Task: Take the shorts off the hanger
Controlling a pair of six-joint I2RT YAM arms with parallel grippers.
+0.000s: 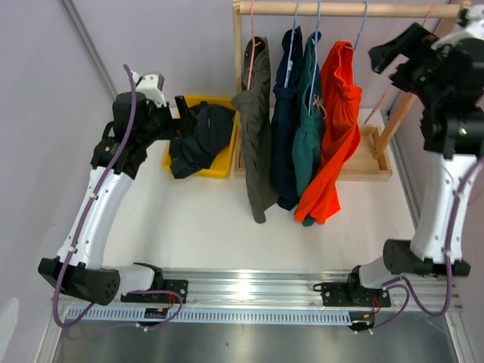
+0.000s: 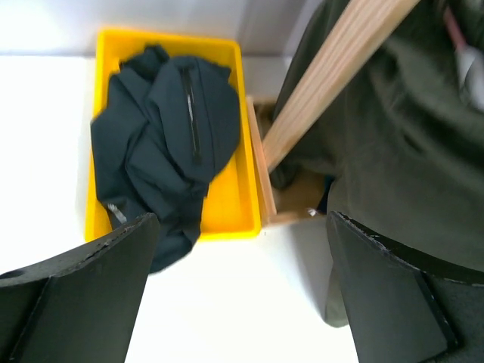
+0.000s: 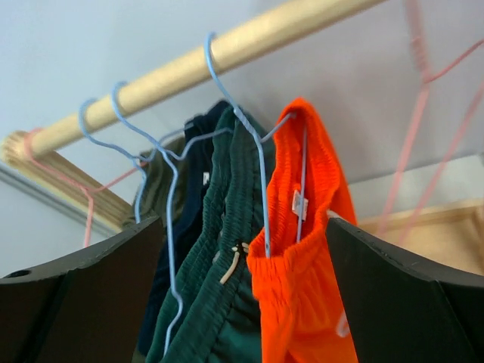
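The orange shorts' blue hanger is next for my right gripper, which should go to it and close on its near wire (image 1: 355, 63) (image 3: 264, 189), just below the hanger's twisted neck.
Four pairs of shorts hang on wire hangers from a wooden rod (image 1: 348, 9): olive-grey (image 1: 257, 128), navy blue (image 1: 286, 113), teal green (image 1: 306, 132) and bright orange (image 1: 333, 136). The black shorts (image 1: 198, 140) lie crumpled in a yellow bin (image 1: 215, 172). My left gripper (image 1: 181, 117) hovers open and empty over the bin; its view shows the black shorts (image 2: 166, 136), the bin (image 2: 246, 197) and the olive-grey shorts (image 2: 401, 151). My right gripper (image 1: 380, 57) is open and empty, just right of the orange shorts' waistband (image 3: 310, 302). The teal shorts (image 3: 219, 302) and navy shorts (image 3: 198, 189) hang beside them.
The rack has wooden uprights (image 2: 333, 83) and a wooden tray base (image 1: 374, 151). An empty pink hanger (image 3: 423, 113) hangs at the rod's right end. Blue hangers (image 3: 257, 151) hold the navy, teal and orange shorts, and a pink one the olive-grey shorts. Grey walls stand behind and to the left.
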